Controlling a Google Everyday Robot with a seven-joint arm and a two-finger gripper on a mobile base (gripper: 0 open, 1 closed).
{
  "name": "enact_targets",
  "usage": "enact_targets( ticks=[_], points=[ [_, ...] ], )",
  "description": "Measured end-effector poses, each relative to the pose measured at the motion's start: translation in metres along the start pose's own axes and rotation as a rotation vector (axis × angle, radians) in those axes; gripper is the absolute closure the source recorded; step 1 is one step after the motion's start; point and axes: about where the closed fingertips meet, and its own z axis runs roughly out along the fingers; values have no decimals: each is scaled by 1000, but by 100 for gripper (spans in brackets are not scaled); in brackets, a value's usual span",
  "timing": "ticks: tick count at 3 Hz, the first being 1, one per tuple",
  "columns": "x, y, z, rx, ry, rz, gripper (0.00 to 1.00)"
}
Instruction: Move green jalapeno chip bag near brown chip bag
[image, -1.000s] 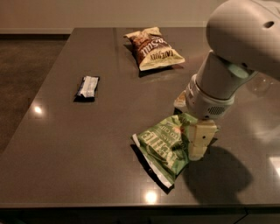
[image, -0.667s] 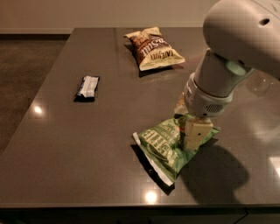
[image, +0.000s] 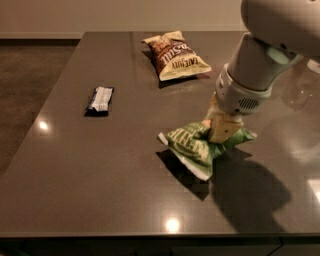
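Next, I release the green jalapeno chip bag from my gripper against the near end of the brown chip bag (image: 205, 75).
The green jalapeno chip bag (image: 196, 146) hangs tilted a little above the dark table, right of middle, its shadow under it. My gripper (image: 220, 131) comes down from the upper right and is shut on the bag's upper right part. The brown chip bag (image: 175, 56) lies flat at the far middle of the table, well apart from the green bag.
A small dark blue-and-white bar wrapper (image: 101, 99) lies on the left part of the table (image: 100, 170). The table's front edge runs along the bottom and its left edge slants toward the floor. My arm's white body fills the upper right.
My gripper has lifted the green bag off the table and carried it slightly up and away from the front edge. The brown bag and the wrapper have not moved.
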Motion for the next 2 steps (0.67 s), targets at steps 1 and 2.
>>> enact_targets(
  ticks=[1, 2],
  points=[
    [2, -33, -13, 45, -6, 43, 100],
    [13, -78, -22, 108, -29, 108, 100]
  ],
)
